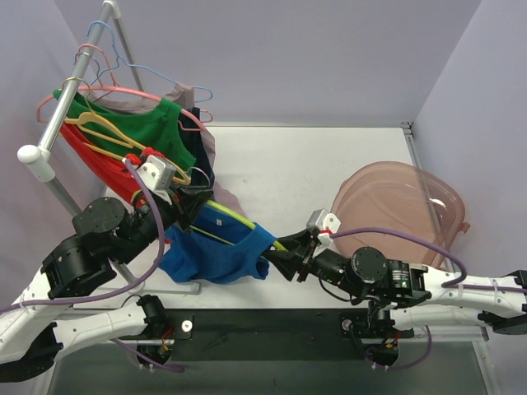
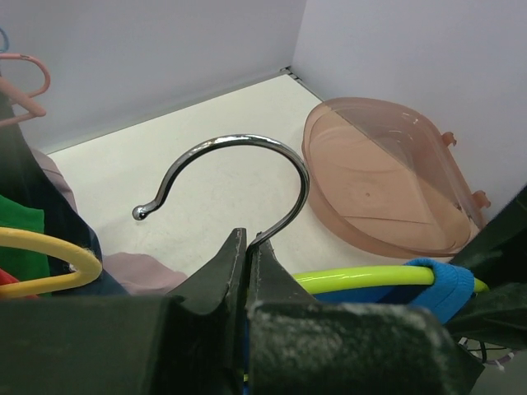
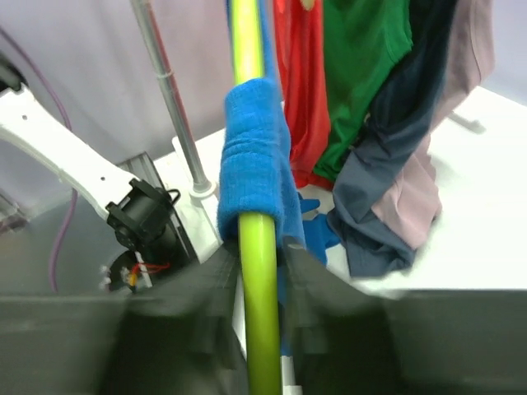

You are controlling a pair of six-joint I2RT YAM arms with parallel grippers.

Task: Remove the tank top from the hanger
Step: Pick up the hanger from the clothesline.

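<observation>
Next, I open my right gripper, which is around the hanger's arm below the blue strap, then take the strap itself (image 1: 262,237) and pull the strap off the hanger's tip.
The blue tank top (image 1: 216,251) hangs bunched on a yellow-green hanger (image 1: 233,217) held between my two arms above the table. My left gripper (image 2: 247,243) is shut on the stem of the hanger's chrome hook (image 2: 247,148), just in front of the rack. In the top view it sits at the hanger's upper end (image 1: 188,200). My right gripper (image 3: 259,255) is closed around the hanger's arm (image 3: 259,321), with the tank top's blue strap (image 3: 255,156) bunched just above its fingers and some fabric pinched against the bar. From above, this gripper is at the hanger's lower right tip (image 1: 276,247).
A clothes rack (image 1: 51,132) at the back left carries green, red, navy and pink garments (image 1: 152,132) on other hangers. Its pole (image 3: 169,99) stands close behind the held hanger. A pink translucent basin (image 1: 395,206) lies on the white table at the right.
</observation>
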